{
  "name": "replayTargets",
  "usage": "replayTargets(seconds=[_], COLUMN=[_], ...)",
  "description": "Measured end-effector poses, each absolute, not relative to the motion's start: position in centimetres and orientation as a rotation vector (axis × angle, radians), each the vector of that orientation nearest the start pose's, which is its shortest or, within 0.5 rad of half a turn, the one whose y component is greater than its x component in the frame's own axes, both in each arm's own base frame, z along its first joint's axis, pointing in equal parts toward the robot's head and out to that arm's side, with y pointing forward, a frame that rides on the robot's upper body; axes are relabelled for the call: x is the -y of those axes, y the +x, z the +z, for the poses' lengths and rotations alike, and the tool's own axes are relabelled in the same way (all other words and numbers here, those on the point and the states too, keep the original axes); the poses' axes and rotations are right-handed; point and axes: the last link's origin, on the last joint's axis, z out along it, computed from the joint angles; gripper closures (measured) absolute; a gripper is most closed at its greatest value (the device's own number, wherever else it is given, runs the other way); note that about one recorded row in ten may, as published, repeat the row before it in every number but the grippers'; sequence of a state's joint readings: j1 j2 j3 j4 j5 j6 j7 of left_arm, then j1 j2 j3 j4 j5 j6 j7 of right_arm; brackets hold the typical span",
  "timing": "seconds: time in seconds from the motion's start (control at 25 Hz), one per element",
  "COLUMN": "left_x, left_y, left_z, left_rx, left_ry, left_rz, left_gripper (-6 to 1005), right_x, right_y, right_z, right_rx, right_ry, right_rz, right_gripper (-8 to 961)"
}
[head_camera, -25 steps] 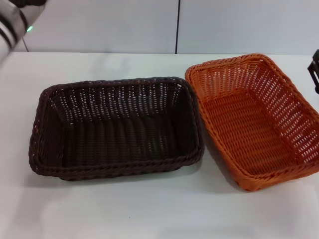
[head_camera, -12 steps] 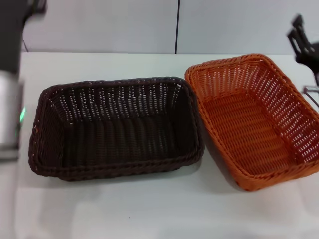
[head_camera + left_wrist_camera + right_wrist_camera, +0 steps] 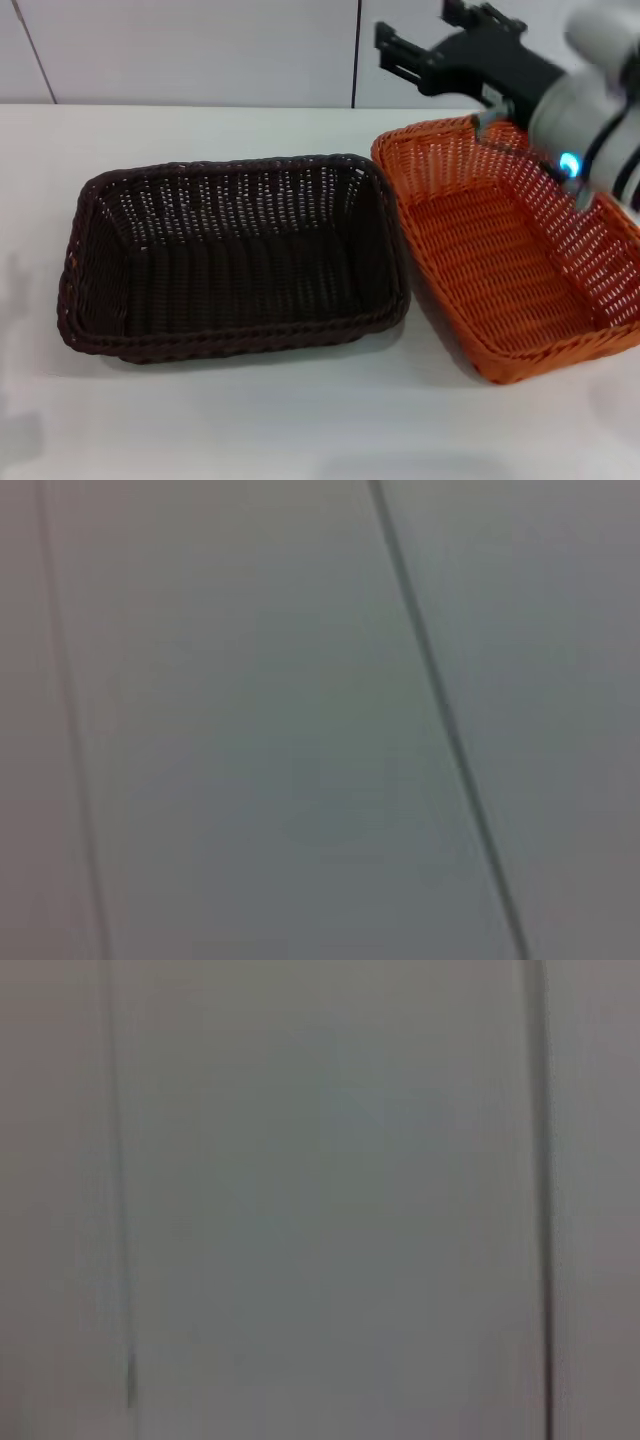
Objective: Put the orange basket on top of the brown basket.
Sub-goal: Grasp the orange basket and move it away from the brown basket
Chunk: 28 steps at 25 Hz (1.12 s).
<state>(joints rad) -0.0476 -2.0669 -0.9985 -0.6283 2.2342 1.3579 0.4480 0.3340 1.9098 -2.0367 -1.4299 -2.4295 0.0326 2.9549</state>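
The orange basket's near rim [image 3: 574,349], facing the bare tabletop in front, should be the next spot that my right gripper moves to and closes on.
The orange basket [image 3: 505,255] stands on the white table [image 3: 250,425] at the right, its near-left side touching the brown basket [image 3: 240,260], which stands at the centre left. Both are upright and empty. My right gripper [image 3: 420,30] is black and hangs above the far rim of the orange basket, its fingers apart and holding nothing, pointing toward the left. The silver right arm [image 3: 590,90] reaches in from the upper right over the basket. My left gripper is out of view. Both wrist views show only grey wall panels.
A white panelled wall [image 3: 200,50] with a dark vertical seam [image 3: 356,50] stands behind the table. Bare tabletop lies in front of both baskets and to the far left.
The right arm has swung in from the right edge to above the orange basket's far rim. The left arm, seen at the left earlier, has left the view. The baskets have not moved.
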Motion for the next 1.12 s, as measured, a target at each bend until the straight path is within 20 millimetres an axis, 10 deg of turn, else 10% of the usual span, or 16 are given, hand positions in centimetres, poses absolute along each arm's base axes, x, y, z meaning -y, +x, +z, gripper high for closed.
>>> replayTargets(seconds=[0.44,1.12], left_x=[-23.2,-24.3], left_y=[-37.1,-37.4], left_z=[3.7,3.6], left_rx=[0.398,0.459], left_ry=[-1.119,-1.104], left_rz=[-0.414,-0.422], left_gripper=[265,266], right_x=[-35.6,-32.1], right_y=[9.5,14.0], right_z=[7.1,6.5], right_rx=[-0.606,-0.461], right_ry=[-2.524,-2.784], right_rz=[-0.042,-0.625], right_gripper=[194,208])
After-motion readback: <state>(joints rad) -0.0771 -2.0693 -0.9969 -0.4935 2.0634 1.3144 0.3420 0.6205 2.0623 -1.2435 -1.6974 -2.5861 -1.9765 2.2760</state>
